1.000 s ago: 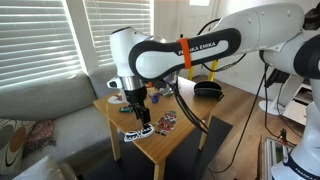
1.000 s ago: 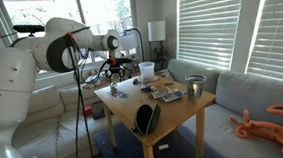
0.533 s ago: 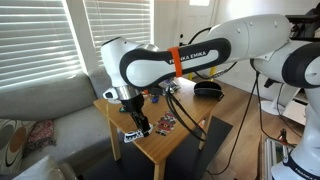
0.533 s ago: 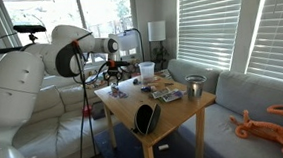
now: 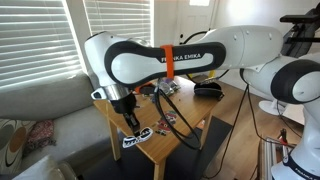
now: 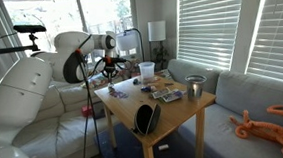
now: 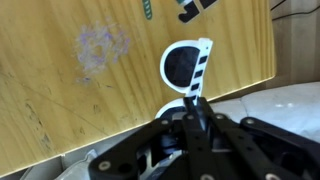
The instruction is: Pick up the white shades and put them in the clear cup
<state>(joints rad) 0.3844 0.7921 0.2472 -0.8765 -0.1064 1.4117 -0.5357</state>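
Next, I open my gripper, as its fingers are shut near the bridge of the white shades, then move to my right and grip the frame [image 7: 201, 63] beside the farther lens before lifting.
The white shades [image 7: 183, 64], white-framed with dark lenses, lie on the wooden table [image 7: 70, 90] close to its edge. In the wrist view my gripper [image 7: 197, 106] is down on them, its two dark fingers drawn together on the frame between the lenses; the nearer lens is partly hidden under the fingers. In an exterior view the gripper [image 5: 133, 126] sits low at the table's near corner with the shades [image 5: 138, 138] just beneath it. The clear cup [image 6: 147, 71] stands at the far side of the table, away from the gripper [image 6: 112, 81].
A shiny metal can [image 6: 195, 86], colourful packets [image 6: 164, 90] and a dark rounded item [image 6: 147, 117] share the table. The table edge [image 7: 255, 85] runs right beside the shades, with a grey sofa [image 5: 45, 110] below it. A dark object [image 7: 195, 6] lies further along the tabletop.
The arm has swung down toward the table's corner, and the jaws, wide apart earlier, have drawn together on the shades.
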